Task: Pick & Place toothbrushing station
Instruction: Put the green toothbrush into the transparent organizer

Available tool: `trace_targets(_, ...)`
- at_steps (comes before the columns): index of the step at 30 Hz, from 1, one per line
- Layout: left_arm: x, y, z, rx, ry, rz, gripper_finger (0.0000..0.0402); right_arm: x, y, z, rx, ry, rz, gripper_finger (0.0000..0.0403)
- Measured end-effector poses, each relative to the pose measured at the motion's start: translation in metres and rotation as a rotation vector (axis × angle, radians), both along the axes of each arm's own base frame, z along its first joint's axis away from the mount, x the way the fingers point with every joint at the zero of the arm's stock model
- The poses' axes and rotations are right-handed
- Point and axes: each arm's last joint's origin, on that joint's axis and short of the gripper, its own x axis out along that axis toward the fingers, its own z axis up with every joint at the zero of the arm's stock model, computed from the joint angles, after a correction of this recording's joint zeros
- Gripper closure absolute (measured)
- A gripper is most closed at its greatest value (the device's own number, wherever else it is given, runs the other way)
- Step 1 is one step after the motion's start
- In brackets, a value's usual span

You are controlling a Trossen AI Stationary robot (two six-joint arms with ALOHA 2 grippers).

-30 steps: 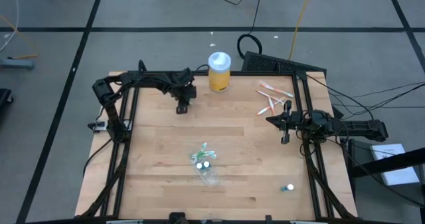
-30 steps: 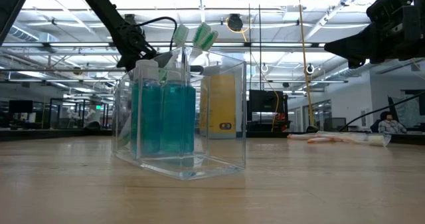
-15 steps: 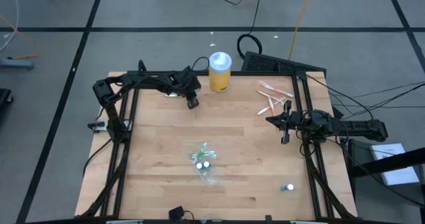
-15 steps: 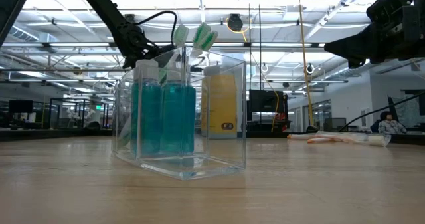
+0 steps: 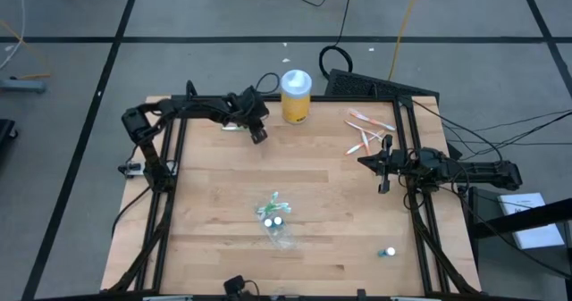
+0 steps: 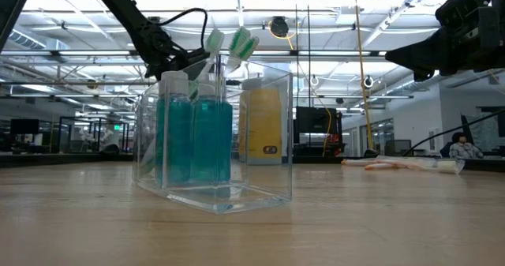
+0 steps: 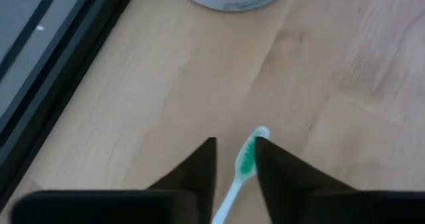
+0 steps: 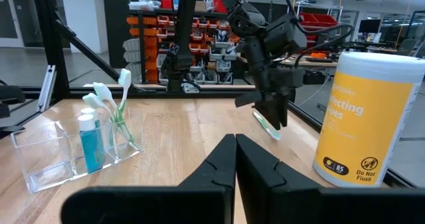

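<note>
Next, I close my left gripper on the neck [image 7: 240,180] below the toothbrush's bristles, as the bristled head sits slanted between its open fingers, and then lift it toward the station.
The toothbrushing station [image 5: 277,222] is a clear plastic box standing on its base at the table's middle; it holds two teal bottles [image 6: 193,136] and green-white toothbrushes [image 6: 229,45]. My left gripper [image 5: 257,135] hangs at the far side, just left of the yellow jar [image 5: 296,96], part open over another green-white toothbrush [image 7: 247,159]. My right gripper [image 5: 365,162] waits shut and level at the table's right side, holding nothing. My left gripper has the toothbrush's neck [image 7: 234,187] in view between its two fingers, the brush lying along them. The bristled head [image 8: 267,126] sticks out past the fingertips. The fingers slant down from the table's left. The brush lies on the wood.
The yellow jar with the white lid stands close beyond my left gripper. Several orange-white sticks [image 5: 368,131] lie at the far right. A small white and blue piece [image 5: 389,252] lies near the front right. Bare wood lies between the jar and the station.
My left gripper has gone a little up and toward the yellow jar, and its wrist has rolled and tipped from pointing nearly straight down to slanting.
</note>
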Motion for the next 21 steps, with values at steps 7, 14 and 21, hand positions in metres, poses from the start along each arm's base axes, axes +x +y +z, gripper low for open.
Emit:
trace_targets(7,-0.002,0.004,-0.01,-0.052,-0.001,-0.13,0.0198,0.0,0.0,0.0,0.0,0.0,0.0,0.0399)
trace_targets(14,0.0,0.007,-0.02,-0.017,0.033,-0.186,0.0197,0.0,0.0,0.0,0.0,0.0,0.0,0.0399)
trace_targets(21,-0.003,0.01,-0.021,-0.002,0.045,-0.204,0.0263,0.0,0.0,0.0,0.0,0.0,0.0,0.0399)
